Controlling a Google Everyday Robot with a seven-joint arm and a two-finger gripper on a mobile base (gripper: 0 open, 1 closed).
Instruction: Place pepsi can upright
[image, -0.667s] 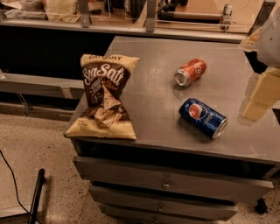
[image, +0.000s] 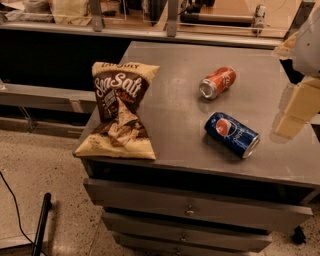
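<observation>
Next, my gripper closes around the far end of the pepsi can (image: 217, 124), the end nearer the orange-red soda can. This will leave the pepsi can's silver front end free.
The pepsi can (image: 231, 134) is dark blue with a red-white-blue round logo. It lies on its side on the grey metal cabinet top (image: 170, 110), right of centre, with its silver end towards the front right. My gripper (image: 295, 110), cream-coloured under a white arm, hangs at the right edge of the view. It is to the right of the can, well above the surface, and holds nothing that I can see.
An orange-red soda can (image: 217, 82) lies on its side behind the pepsi can. A Sea Salt chip bag (image: 119, 110) lies at the front left corner. Drawers (image: 190, 210) are below, and a counter edge (image: 150, 32) runs behind.
</observation>
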